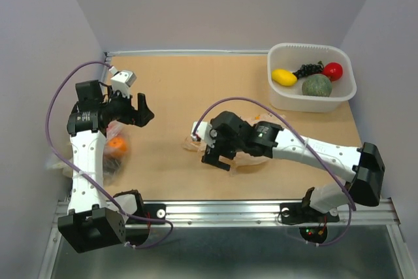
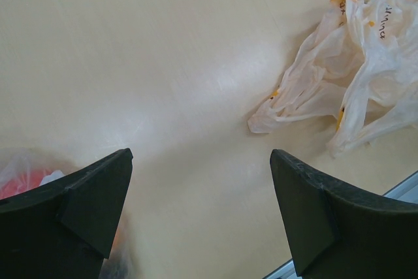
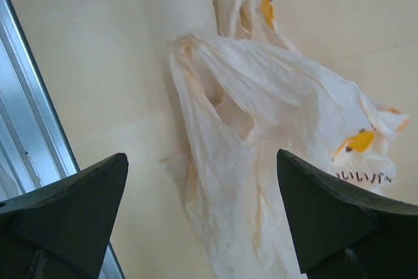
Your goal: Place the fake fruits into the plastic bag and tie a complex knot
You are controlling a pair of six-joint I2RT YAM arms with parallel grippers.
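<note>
The near-side fold (image 1: 206, 151) (image 3: 203, 114) of the plastic bag is beside the bag's loose end with the orange-yellow print. Next, my right gripper closes on that fold.
The plastic bag (image 1: 251, 161) lies crumpled and flat on the table, cream-white with orange-yellow prints. My right gripper (image 1: 219, 161) hovers over its left part, open. In the right wrist view the bag (image 3: 274, 129) spreads between and beyond the open right gripper (image 3: 202, 158), apart from both fingers. The fake fruits sit in the tub: a yellow one (image 1: 284, 77), dark grapes (image 1: 308, 70), a red one (image 1: 333, 70) and a green one (image 1: 317, 85). My left gripper (image 1: 145, 110) is open over bare table, the bag (image 2: 346, 63) far to its right. No knot is in view.
The white tub (image 1: 279, 99) stands at the back right. A second bag with an orange ball (image 1: 116, 147) lies under the left arm and shows by the left finger (image 2: 26, 181). A metal rail (image 3: 26, 115) runs along the table's near edge.
</note>
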